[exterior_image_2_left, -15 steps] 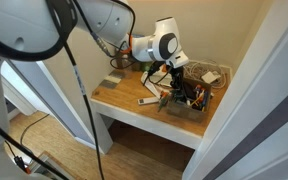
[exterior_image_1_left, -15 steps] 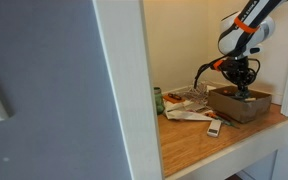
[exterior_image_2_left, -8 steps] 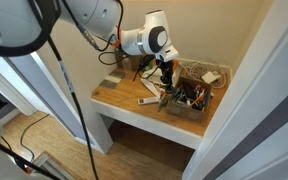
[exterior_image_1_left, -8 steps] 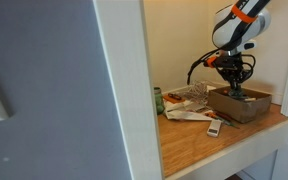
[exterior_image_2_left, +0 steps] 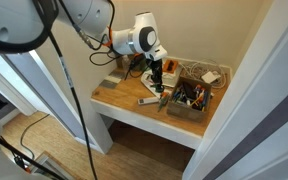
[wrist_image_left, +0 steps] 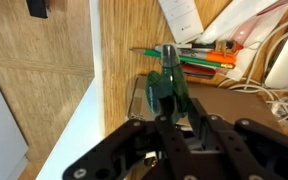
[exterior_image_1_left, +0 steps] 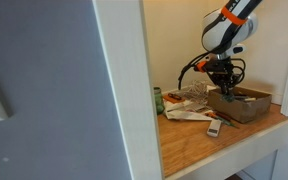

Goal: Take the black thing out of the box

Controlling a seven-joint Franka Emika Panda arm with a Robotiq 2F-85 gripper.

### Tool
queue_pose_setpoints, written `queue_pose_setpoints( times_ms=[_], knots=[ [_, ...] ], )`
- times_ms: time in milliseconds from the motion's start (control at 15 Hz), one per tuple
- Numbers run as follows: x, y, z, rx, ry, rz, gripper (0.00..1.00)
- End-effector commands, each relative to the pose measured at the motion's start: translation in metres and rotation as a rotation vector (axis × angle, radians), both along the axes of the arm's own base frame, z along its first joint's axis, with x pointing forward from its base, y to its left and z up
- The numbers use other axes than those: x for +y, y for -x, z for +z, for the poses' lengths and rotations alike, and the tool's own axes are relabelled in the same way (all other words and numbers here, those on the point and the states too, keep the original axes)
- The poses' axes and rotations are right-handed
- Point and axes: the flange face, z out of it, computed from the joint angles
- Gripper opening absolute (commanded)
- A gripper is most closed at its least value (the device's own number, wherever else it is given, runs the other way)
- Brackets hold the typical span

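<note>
Next, I let go of the black thing with my gripper on the bare wood (exterior_image_1_left: 196, 129) next to the white remote, away from the box.
The low brown box (exterior_image_1_left: 249, 107) (exterior_image_2_left: 190, 111) stands on the wooden shelf, with pens and orange bits inside. My gripper (exterior_image_1_left: 224, 86) (exterior_image_2_left: 156, 84) hangs just outside the box's wall, above the shelf. In the wrist view the gripper (wrist_image_left: 170, 104) is shut on the green thing (wrist_image_left: 166, 86). It is a small see-through lump that looks green there, and it is held clear of the surface. The fingers hide its lower part.
A white remote (exterior_image_1_left: 214, 127) (exterior_image_2_left: 149, 100) lies on the shelf in front of the box. Crumpled printed papers (exterior_image_1_left: 189, 98) and an upright green jar (exterior_image_1_left: 158, 100) are beside it. Walls close in the alcove. The wrist view shows coloured pens (wrist_image_left: 209, 60) and a white cable (wrist_image_left: 284, 95).
The gripper has moved sideways from over the box past its wall toward the papers, carrying the green thing with it.
</note>
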Motion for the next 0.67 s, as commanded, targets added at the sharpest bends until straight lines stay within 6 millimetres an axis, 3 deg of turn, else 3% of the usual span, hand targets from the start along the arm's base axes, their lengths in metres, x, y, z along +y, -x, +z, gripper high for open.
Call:
queue_pose_setpoints(
  times_ms=[0, 133, 200, 267, 600],
  knots=[
    [-0.003, 0.0, 0.001, 0.001, 0.0, -0.004, 0.25],
    [-0.004, 0.0, 0.001, 0.001, 0.001, -0.005, 0.25],
    [-0.004, 0.0, 0.001, 0.001, 0.001, -0.005, 0.06],
    [0.005, -0.003, 0.001, -0.003, 0.011, 0.018, 0.06],
    [0.075, -0.015, -0.017, 0.04, -0.055, 0.168, 0.06]
  ],
)
